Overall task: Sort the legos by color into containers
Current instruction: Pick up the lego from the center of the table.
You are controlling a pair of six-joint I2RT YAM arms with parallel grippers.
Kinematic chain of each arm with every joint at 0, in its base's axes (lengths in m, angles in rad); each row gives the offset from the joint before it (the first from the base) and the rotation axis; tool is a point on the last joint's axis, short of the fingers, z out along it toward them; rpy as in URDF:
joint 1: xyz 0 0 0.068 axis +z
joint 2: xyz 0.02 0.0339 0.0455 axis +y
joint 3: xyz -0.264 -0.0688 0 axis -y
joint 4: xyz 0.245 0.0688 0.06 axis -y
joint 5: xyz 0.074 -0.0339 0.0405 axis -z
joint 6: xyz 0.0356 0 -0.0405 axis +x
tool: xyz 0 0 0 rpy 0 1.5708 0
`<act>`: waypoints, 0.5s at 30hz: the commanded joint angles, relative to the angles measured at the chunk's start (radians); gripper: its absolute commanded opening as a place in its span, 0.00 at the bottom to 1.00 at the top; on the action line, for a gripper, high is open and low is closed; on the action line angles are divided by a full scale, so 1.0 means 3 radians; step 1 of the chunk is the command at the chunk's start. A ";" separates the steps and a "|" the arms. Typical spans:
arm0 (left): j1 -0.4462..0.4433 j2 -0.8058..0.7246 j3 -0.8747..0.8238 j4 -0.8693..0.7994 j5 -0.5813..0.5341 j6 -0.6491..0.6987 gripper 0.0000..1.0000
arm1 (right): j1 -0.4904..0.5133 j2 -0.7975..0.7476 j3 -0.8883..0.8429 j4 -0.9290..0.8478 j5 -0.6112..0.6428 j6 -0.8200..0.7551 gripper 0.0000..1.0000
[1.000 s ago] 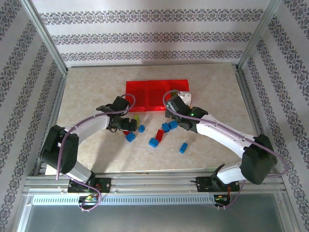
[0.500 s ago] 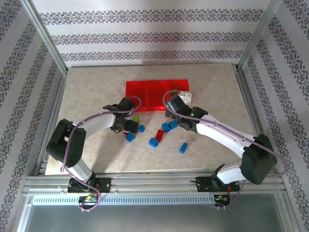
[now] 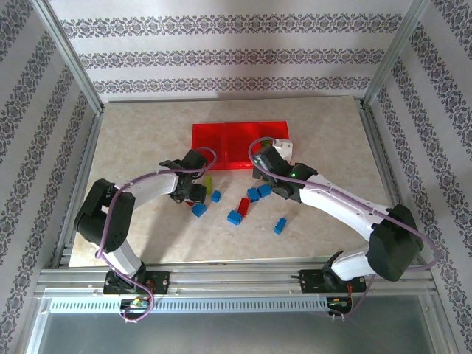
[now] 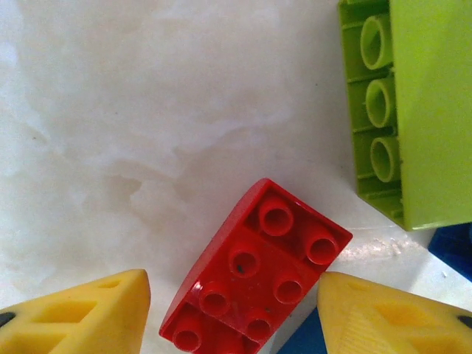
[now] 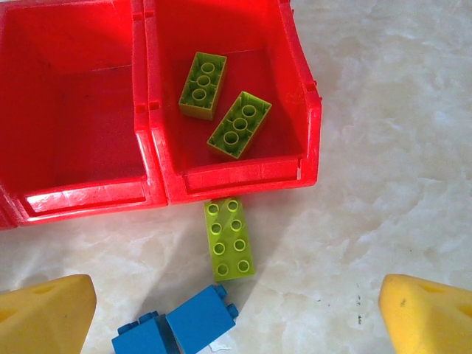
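The red lego sits at a slant between the fingers of the robot's left gripper, so it should close on its long sides [image 4: 218, 251] to straighten it before lifting.
A red lego [image 4: 258, 276] lies studs-up on the table between my left gripper's [image 4: 232, 302] yellow fingers. The right finger [image 4: 369, 310] touches its corner; the left finger [image 4: 88, 317] stands a little apart from it. In the top view that left gripper [image 3: 193, 193] is low over the legos' left end. My right gripper [image 5: 236, 313] hangs open above a yellow-green lego [image 5: 231, 237] and two blue legos [image 5: 199, 321] in front of the red containers [image 5: 228, 177]. Two yellow-green legos [image 5: 203, 85] lie in the right-hand bin.
A yellow-green lego [image 4: 420, 110] and a blue one [image 4: 453, 247] lie close beside the red one. Several blue legos [image 3: 234, 217] and another red one [image 3: 243, 206] are scattered mid-table. Metal frame posts and patterned walls ring the table [image 3: 133, 133].
My left gripper has moved down and settled over the red lego, and its jaws have narrowed around it. The right arm has not moved.
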 commanded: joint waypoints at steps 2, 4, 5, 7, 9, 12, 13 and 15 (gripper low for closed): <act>-0.0036 0.0097 -0.0005 -0.0053 -0.0145 -0.0079 0.59 | -0.0049 0.0016 0.0008 -0.0004 0.0102 0.0025 0.98; -0.0039 0.0079 -0.0008 -0.0053 -0.0136 -0.0084 0.59 | -0.0048 0.0010 0.0007 -0.0001 0.0105 0.0031 0.98; -0.0037 0.0063 -0.0011 -0.0053 -0.0130 -0.0087 0.59 | -0.0049 0.0008 0.0006 -0.0004 0.0102 0.0031 0.98; -0.0040 0.0032 -0.0014 -0.0048 -0.0130 -0.0089 0.59 | -0.0049 0.0010 0.0006 -0.0004 0.0103 0.0031 0.98; -0.0032 0.0015 -0.0018 -0.0050 -0.0137 -0.0101 0.58 | -0.0049 0.0012 0.0007 -0.0007 0.0100 0.0031 0.98; -0.0030 -0.0004 -0.0025 -0.0062 -0.0156 -0.0116 0.57 | -0.0048 0.0005 -0.0003 -0.0009 0.0070 0.0050 0.98; -0.0029 -0.0006 -0.0039 -0.0055 -0.0161 -0.0121 0.57 | -0.0049 -0.0002 -0.0013 -0.0017 0.0057 0.0064 0.98; -0.0026 -0.0011 -0.0042 -0.0051 -0.0158 -0.0133 0.61 | -0.0049 -0.0012 -0.0039 -0.0027 0.0049 0.0116 0.98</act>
